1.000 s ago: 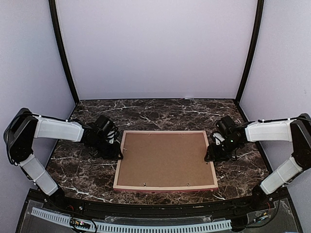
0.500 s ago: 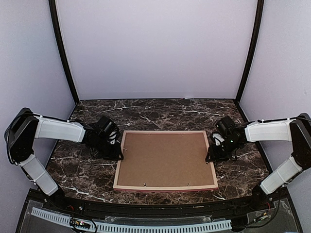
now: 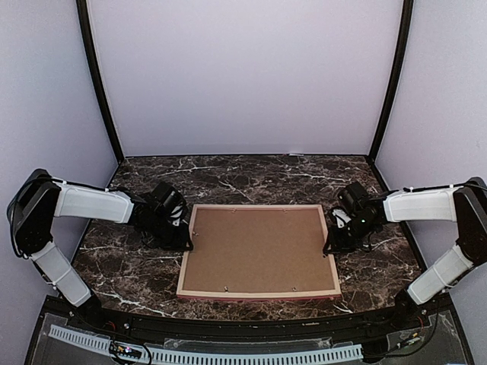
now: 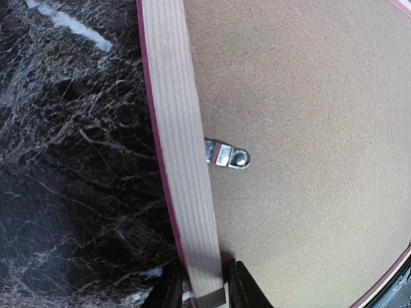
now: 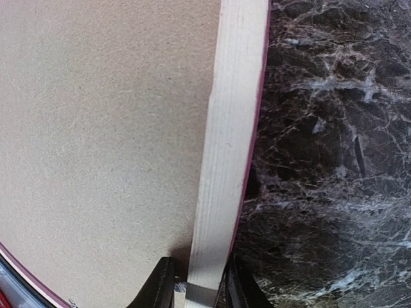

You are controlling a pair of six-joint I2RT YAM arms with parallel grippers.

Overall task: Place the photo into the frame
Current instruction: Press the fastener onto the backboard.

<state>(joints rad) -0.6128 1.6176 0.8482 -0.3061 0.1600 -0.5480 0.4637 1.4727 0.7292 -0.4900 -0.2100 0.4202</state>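
Observation:
The metal clip by the frame's bar crowds my right gripper's finger, so next I open and take that bar past the clip [image 3: 333, 268], closer to the near corner of the frame.
The frame [image 3: 259, 295] lies back-up on the marble table, its pale wood rails around a brown backing board [image 3: 259, 249]. The photo is hidden. My left gripper [image 3: 187, 242] is shut on the frame's left rail [image 4: 180, 154], one finger on each side. My right gripper [image 3: 329, 245] is shut on the right rail [image 5: 231, 154] the same way. A metal turn clip [image 4: 228, 156] sits on the board by the left rail, in the left wrist view.
The dark marble table [image 3: 251, 175] runs out to the lilac walls behind and at both sides. Small clips [image 3: 227, 288] show along the frame's near rail. The black front edge [image 3: 243, 327] lies just below the frame.
Hardly any. The frame's near left corner sits very slightly further left than one second ago; my left gripper keeps its hold on its rail, and the right has just closed on the other.

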